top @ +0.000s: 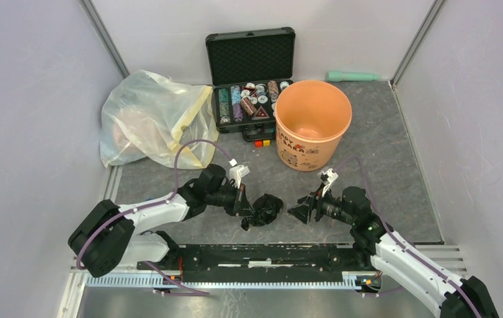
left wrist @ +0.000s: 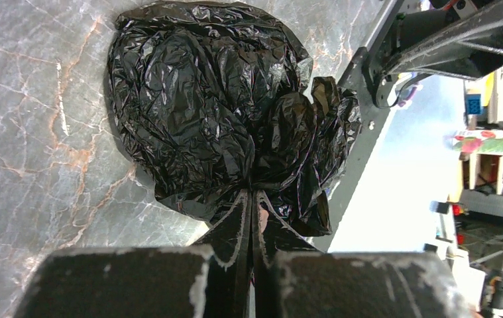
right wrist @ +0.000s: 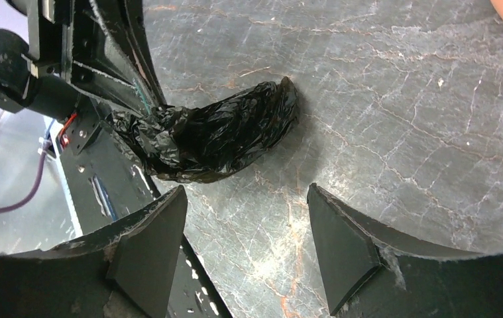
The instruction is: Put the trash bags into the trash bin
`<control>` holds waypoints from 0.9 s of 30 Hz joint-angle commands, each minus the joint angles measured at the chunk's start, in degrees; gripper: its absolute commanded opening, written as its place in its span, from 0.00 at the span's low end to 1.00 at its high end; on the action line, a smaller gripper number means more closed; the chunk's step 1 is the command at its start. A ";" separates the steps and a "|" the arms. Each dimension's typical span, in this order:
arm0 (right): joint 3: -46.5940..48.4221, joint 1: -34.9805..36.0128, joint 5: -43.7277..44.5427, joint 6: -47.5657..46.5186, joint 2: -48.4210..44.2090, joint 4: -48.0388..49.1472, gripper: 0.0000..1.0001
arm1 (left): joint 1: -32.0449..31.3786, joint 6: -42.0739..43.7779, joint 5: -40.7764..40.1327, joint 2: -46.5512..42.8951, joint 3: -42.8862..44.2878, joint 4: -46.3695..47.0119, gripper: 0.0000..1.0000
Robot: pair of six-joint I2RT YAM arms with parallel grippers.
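I am pinching the black trash bag's bunched folds with my left gripper, so I should take the bag's far side (top: pixel 279 201) with my right gripper while my left gripper moves to an end.
The black trash bag (top: pixel 264 209) lies crumpled on the grey table, in front of the arms. My left gripper (top: pixel 244 207) is shut on its left edge; in the left wrist view the bag (left wrist: pixel 222 112) bunches at my closed fingertips (left wrist: pixel 254 193). My right gripper (top: pixel 299 213) is open and empty, just right of the bag and apart from it; in the right wrist view the bag (right wrist: pixel 215 136) lies beyond my spread gripper (right wrist: pixel 247 199). The orange trash bin (top: pixel 312 123) stands upright and open behind, toward the back right.
A black case of chips (top: pixel 251 76) stands open behind the bin's left side. A big translucent yellowish bag (top: pixel 152 119) lies at the back left. A green tube (top: pixel 352 76) lies by the back wall. Small coloured cubes (top: pixel 262 142) sit near the case.
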 commanded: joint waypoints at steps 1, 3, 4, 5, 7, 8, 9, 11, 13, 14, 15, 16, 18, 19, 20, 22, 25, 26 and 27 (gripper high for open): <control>-2.09 -0.01 3.58 7.09 0.44 6.53 0.73 | -0.69 9.24 -3.45 -1.99 0.20 1.64 0.02; -3.42 0.02 4.17 10.07 0.66 9.07 0.71 | -1.02 9.16 -3.41 -2.19 -0.56 3.64 0.02; -4.13 0.02 3.97 11.21 0.82 11.01 0.71 | -1.21 9.37 -3.42 -2.35 -0.57 3.65 0.02; -4.72 0.19 3.85 12.45 1.12 12.61 0.70 | -1.31 9.59 -3.86 -2.64 -0.71 3.78 0.02; -4.77 0.56 3.73 13.62 1.94 14.56 0.68 | -1.35 9.77 -4.68 -2.97 -1.39 4.49 0.02; -4.77 0.88 3.80 13.79 2.62 14.93 0.67 | -1.42 9.76 -4.77 -3.01 -1.55 4.62 0.02; -4.77 1.31 3.98 13.85 3.28 15.03 0.67 | -1.42 9.78 -4.62 -2.93 -1.55 4.61 0.02; -4.50 2.41 5.29 13.83 4.38 15.08 0.67 | -1.57 9.78 -4.47 -2.62 -1.55 5.01 0.03; -4.25 4.74 8.43 14.46 5.15 15.62 0.67 | -1.68 9.91 -4.41 -2.08 -1.25 5.06 0.04; -4.16 5.73 9.96 14.85 5.52 16.12 0.67 | -1.68 9.95 -4.38 -1.88 -1.12 5.06 0.03; -4.03 6.88 11.75 15.47 6.06 16.52 0.68 | -1.81 10.04 -4.42 -1.78 -0.98 5.06 0.04; -3.92 7.64 13.42 15.93 6.85 16.88 0.68 | -1.77 10.04 -4.37 -1.71 -0.94 5.06 0.04; -3.51 9.40 16.85 17.36 8.93 17.22 0.68 | -1.93 10.19 -4.38 -1.68 -0.94 5.06 0.04; -3.53 10.11 18.45 18.53 9.92 17.73 0.68 | -2.00 10.21 -4.47 -1.69 -1.11 5.06 0.04; -3.96 10.75 19.22 19.41 11.15 19.41 0.67 | -2.02 10.22 -4.59 -1.75 -1.24 5.30 0.04; -4.50 11.99 19.37 20.74 13.66 24.10 0.64 | -2.27 9.87 -4.15 -1.86 -1.93 6.72 0.04; -3.77 13.92 20.93 21.13 17.48 26.25 0.62 | -2.55 9.57 -3.87 -1.72 -2.66 7.94 0.05; -3.72 14.28 21.23 21.33 18.46 27.21 0.62 | -2.65 9.45 -3.89 -1.60 -2.94 8.36 0.05; -3.87 14.68 21.39 21.55 19.47 28.35 0.60 | -2.74 9.43 -3.72 -1.41 -2.96 8.47 0.05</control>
